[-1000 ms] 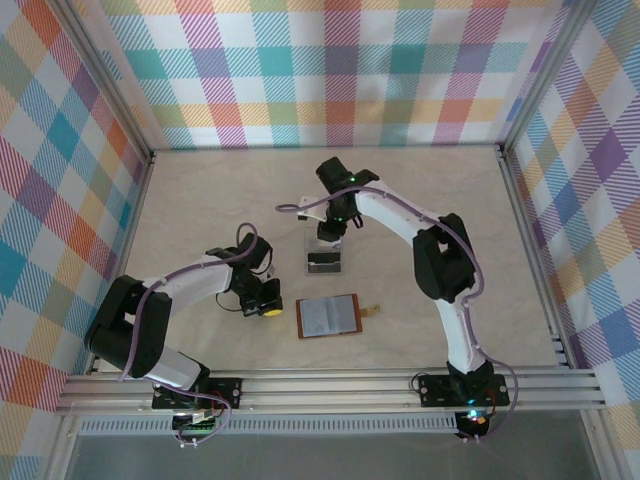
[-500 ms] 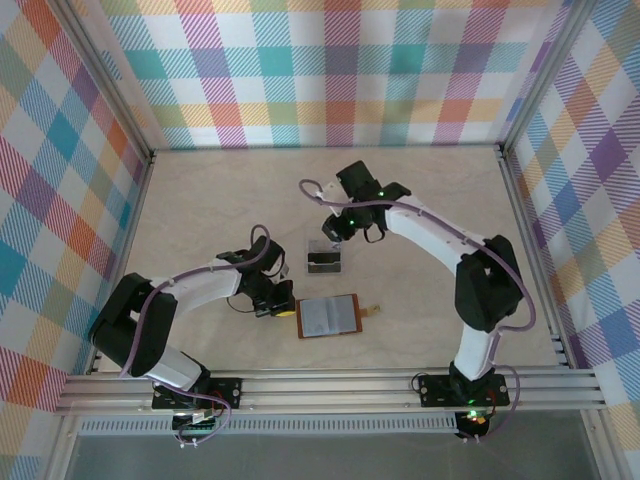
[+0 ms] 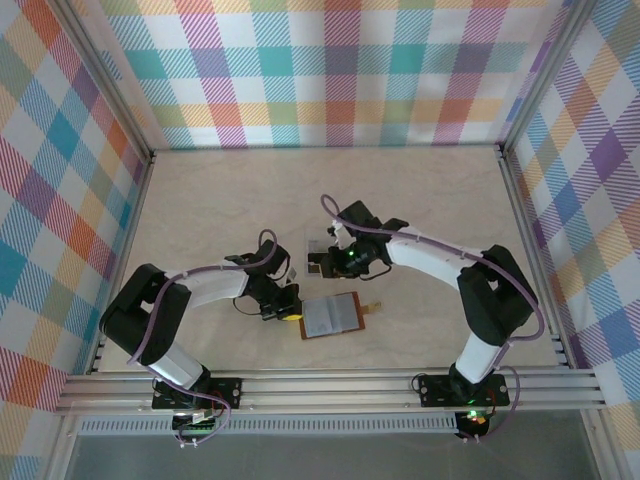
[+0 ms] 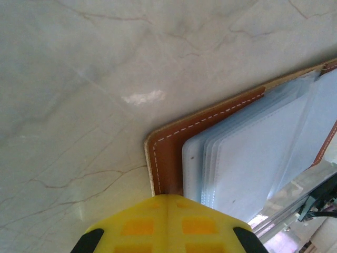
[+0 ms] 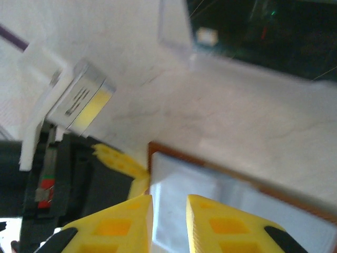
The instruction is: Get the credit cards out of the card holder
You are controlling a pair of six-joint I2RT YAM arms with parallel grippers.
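The left gripper's fingers have only the card holder's brown edge under them, so next the right gripper should take the strap-side edge (image 3: 360, 311) and first slide the holder further under.
The brown leather card holder (image 3: 332, 316) lies open on the table, grey-blue pockets (image 4: 253, 168) facing up. My left gripper (image 3: 289, 308) is shut, and its yellow tips (image 4: 167, 198) press on the holder's left brown edge (image 4: 168, 150). My right gripper (image 3: 335, 264) hovers behind the holder, by the clear sleeve's right side. Its fingers (image 5: 168, 205) stand a narrow gap apart with nothing between them, and the pockets (image 5: 210, 200) show beyond. A dark credit card (image 5: 253, 31) stands in the clear sleeve (image 5: 176, 31) behind the holder. No card edge can be made out in the pockets.
The holder's strap tab (image 3: 372, 308) sticks out to the right. The clear sleeve (image 3: 316, 243) sits just left of my right gripper. Both arms crowd the table's middle, with the left wrist camera (image 5: 79, 100) close to my right fingers. Plaid walls enclose the table.
The right arm swung from the back of the table forward over the sleeve toward the holder, its jaws narrowing. The left gripper slid right to the holder's left edge.
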